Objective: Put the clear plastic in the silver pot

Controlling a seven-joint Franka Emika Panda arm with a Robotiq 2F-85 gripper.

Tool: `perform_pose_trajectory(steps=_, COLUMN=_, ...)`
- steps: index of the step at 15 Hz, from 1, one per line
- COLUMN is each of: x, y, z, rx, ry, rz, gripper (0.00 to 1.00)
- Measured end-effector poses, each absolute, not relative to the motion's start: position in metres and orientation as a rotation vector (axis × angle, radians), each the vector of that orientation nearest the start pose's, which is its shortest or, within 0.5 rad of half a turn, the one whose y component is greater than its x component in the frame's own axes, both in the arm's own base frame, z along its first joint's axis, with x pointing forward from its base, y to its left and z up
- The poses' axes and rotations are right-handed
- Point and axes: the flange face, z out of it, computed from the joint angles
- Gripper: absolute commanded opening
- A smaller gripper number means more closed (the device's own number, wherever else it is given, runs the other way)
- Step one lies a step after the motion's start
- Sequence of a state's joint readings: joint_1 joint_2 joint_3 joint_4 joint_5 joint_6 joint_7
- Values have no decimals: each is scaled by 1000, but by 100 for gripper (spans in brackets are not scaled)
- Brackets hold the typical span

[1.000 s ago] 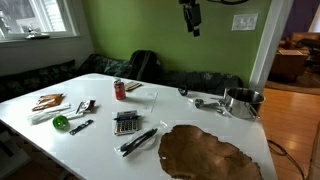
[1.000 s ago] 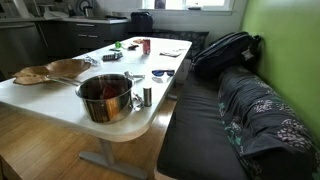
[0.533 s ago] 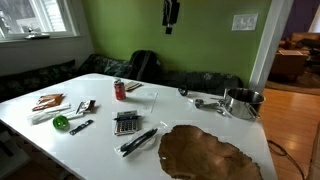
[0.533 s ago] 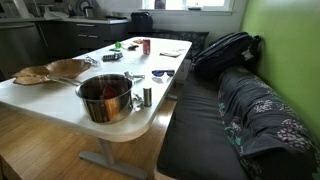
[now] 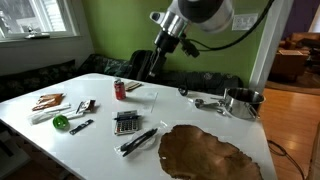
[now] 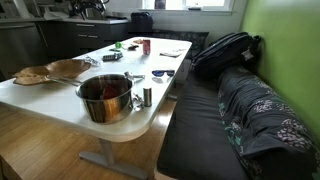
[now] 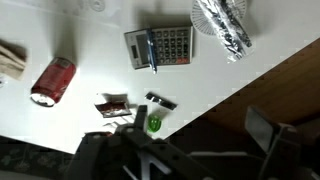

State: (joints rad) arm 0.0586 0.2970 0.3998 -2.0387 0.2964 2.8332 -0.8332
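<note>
The robot's gripper will next move to the middle of the clear plastic [image 5: 141, 139] [image 7: 226, 25] next to the dark calculator and close there.
The clear plastic [image 5: 138, 140] lies flat on the white table in front of the dark calculator [image 5: 126, 123]. In the wrist view it is the glossy grey strip [image 7: 222, 25] at the top right, beside the calculator [image 7: 160, 45]. The silver pot [image 5: 241, 102] stands at the far end of the table, and it is large and close in an exterior view [image 6: 105, 97]. My gripper [image 5: 150, 66] hangs high over the back of the table near the red can [image 5: 120, 90], far from both. Its fingers [image 7: 195, 150] look spread apart and hold nothing.
A wide brown mat [image 5: 205, 155] covers the table's near end by the pot. A green object [image 5: 60, 122], small utensils and packets lie at the other end. A dark bench with a backpack [image 6: 225, 50] runs along the green wall.
The arm has swung down and sideways from the top of the exterior view towards the red can. Nothing on the table has moved.
</note>
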Motion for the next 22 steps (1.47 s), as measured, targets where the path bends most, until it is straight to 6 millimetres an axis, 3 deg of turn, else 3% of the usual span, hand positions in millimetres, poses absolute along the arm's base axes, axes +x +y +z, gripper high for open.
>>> perform_pose_trajectory(steps=4, x=584, y=254, z=281, rx=-2360, ry=-1265, rz=-747, gripper=100)
perform_pose_trajectory(steps=6, x=598, y=237, z=251, rx=-2322, ry=-1222, rz=-712, gripper=100)
perform_pose_trajectory(steps=8, x=614, y=214, z=234, rx=-2317, ry=-1173, rz=-695, gripper=100)
perform_pose_trajectory(steps=10, x=621, y=204, z=231, rx=-2315, ry=-1150, rz=-701, gripper=100)
perform_pose_trajectory(steps=12, x=622, y=207, z=234, rx=-2308, ry=-1150, rz=-706, gripper=100)
perform_pose_trajectory(steps=15, x=620, y=217, z=226, rx=-2357, ry=-1176, rz=-514, gripper=100)
perform_pose_trajectory(steps=18, x=620, y=238, z=234, rx=-2462, ry=-1213, rz=-339, gripper=100)
perform_pose_trajectory(steps=22, x=615, y=282, z=252, rx=-2577, ry=-1379, rz=-155, gripper=100)
